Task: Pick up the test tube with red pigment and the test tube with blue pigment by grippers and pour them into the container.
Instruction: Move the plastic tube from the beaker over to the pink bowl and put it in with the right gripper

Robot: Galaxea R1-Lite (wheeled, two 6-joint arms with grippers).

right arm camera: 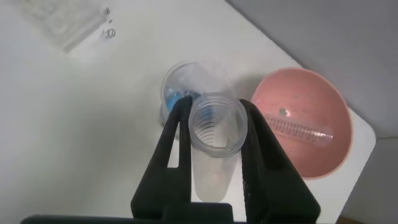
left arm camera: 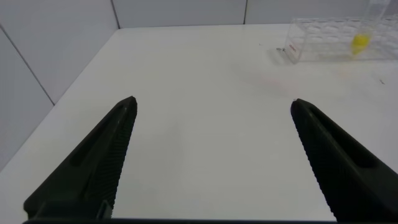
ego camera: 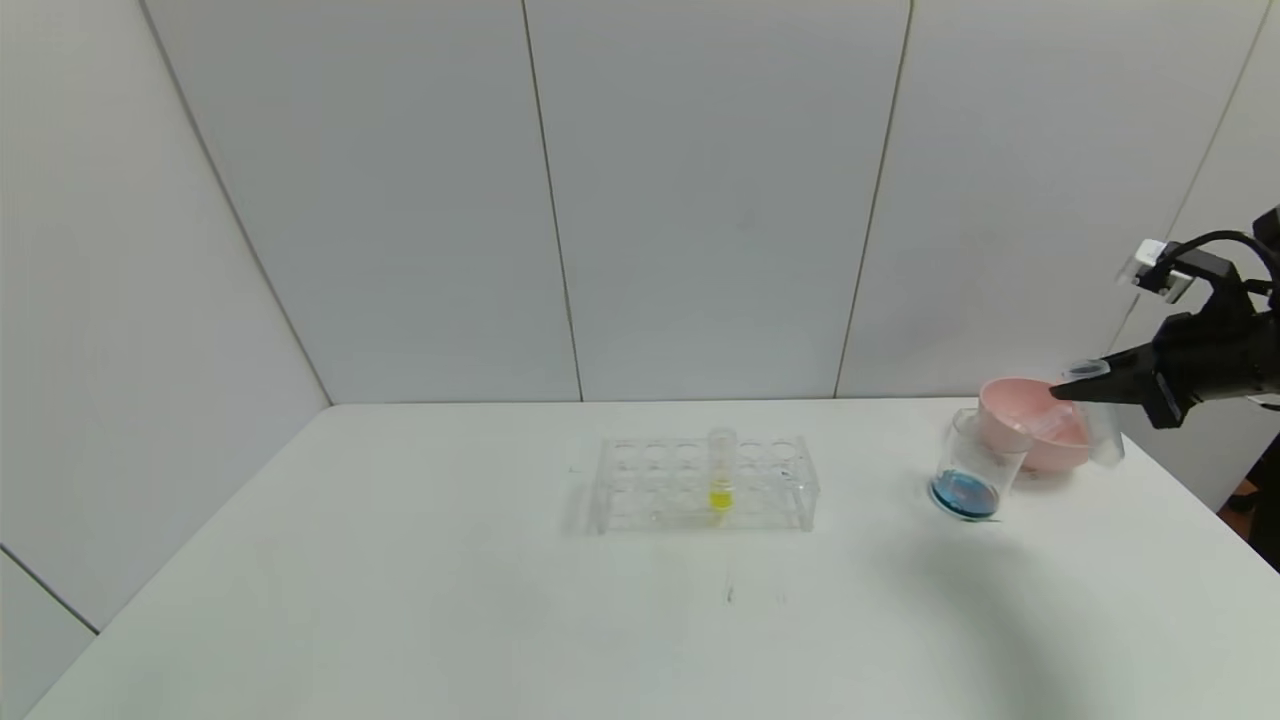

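Next, I let go of the empty test tube with my right gripper inside the pink bowl (ego camera: pixel 1058 416) (right arm camera: pixel 300 127), where the other clear tube is lying.
My right gripper (ego camera: pixel 1068 391) is shut on a clear test tube (ego camera: pixel 1105 436) that looks empty, held above the table beside the pink bowl. In the right wrist view the tube (right arm camera: pixel 211 162) sits between the fingers (right arm camera: pixel 169 149) with its rimmed mouth up. The container (ego camera: pixel 966 468), a small clear beaker, stands just left of the bowl with blue liquid in its bottom; it also shows in the right wrist view (right arm camera: pixel 186 78). No orange-red liquid shows anywhere. My left gripper (left arm camera: pixel 214 104) is open and empty over bare table, out of the head view.
The pink bowl (ego camera: pixel 1012 400) holds another empty clear tube (right arm camera: pixel 300 130) lying flat. A clear tube rack (ego camera: pixel 790 490) stands mid-table with a yellow-liquid tube (ego camera: pixel 721 478) upright in it. The table's back edge is close behind the bowl.
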